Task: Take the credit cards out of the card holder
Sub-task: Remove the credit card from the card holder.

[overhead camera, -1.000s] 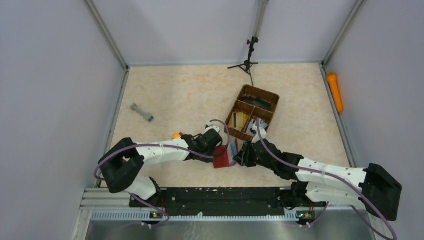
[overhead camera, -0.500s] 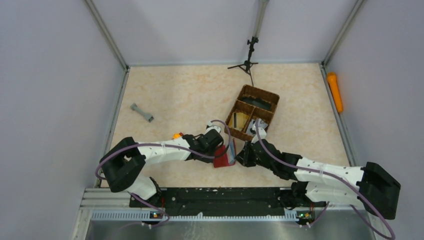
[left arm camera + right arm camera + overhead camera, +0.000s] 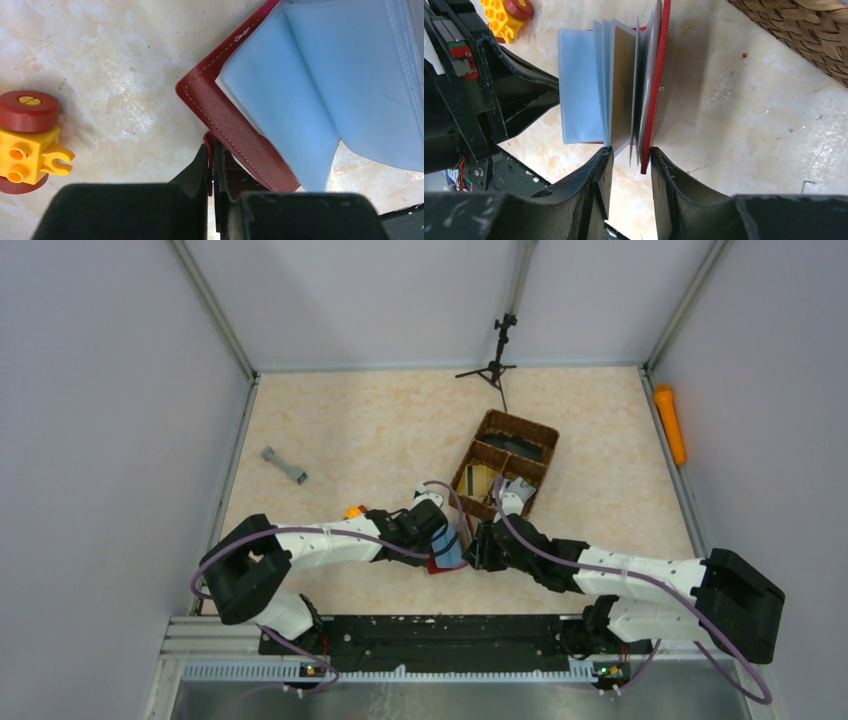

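Note:
The tan-gold credit card's sleeve is standing up next to the red cover, so next my right gripper pinches the cover's edge (image 3: 646,152) and folds the card holder open flat.
The dark red card holder (image 3: 437,562) lies open on the table between my two grippers, one cover flat and the other raised. My left gripper (image 3: 441,537) is shut on its small side tab (image 3: 210,150); the red cover (image 3: 235,125) and pale blue sleeves (image 3: 320,75) fan out beyond it. In the right wrist view the cover (image 3: 658,85) stands upright with several sleeves. A tan-gold credit card (image 3: 623,85) sits in one sleeve. My right gripper (image 3: 630,155) is open, its fingers (image 3: 594,185) on either side of the lower edges of the sleeves and cover. It also shows in the top view (image 3: 478,548).
A brown wicker divided basket (image 3: 505,465) stands just behind the right gripper and shows in the right wrist view (image 3: 804,35). An orange-yellow toy block (image 3: 27,145) lies left of the holder. A grey dumbbell piece (image 3: 284,466), a small tripod (image 3: 495,365) and an orange cylinder (image 3: 669,423) lie farther off.
My right gripper has moved left up to the card holder. The holder has opened wider, with its pale blue sleeves now showing from above. The left gripper keeps its hold.

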`<state>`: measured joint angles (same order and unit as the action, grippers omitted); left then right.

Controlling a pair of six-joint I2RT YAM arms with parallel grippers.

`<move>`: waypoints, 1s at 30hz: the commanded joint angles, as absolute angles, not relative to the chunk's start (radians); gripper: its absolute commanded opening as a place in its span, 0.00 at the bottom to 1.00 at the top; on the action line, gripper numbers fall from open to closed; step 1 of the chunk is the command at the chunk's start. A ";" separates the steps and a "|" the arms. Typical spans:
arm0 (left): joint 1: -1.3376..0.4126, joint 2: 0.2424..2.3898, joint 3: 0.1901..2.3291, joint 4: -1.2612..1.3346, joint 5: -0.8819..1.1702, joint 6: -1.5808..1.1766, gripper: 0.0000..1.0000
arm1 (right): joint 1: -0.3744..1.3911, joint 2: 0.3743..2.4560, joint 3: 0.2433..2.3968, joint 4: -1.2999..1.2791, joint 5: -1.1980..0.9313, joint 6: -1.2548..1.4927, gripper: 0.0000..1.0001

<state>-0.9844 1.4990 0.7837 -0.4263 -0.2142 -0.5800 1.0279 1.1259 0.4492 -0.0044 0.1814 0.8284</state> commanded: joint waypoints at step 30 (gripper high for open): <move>-0.997 1.329 0.746 -0.320 -0.019 -0.554 0.00 | 1.042 1.080 0.438 -0.052 0.287 0.804 0.36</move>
<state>-0.9913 1.4094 0.7662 -0.3649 -0.0391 -0.5476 1.0279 1.1095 0.4454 -0.0525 0.2436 0.8047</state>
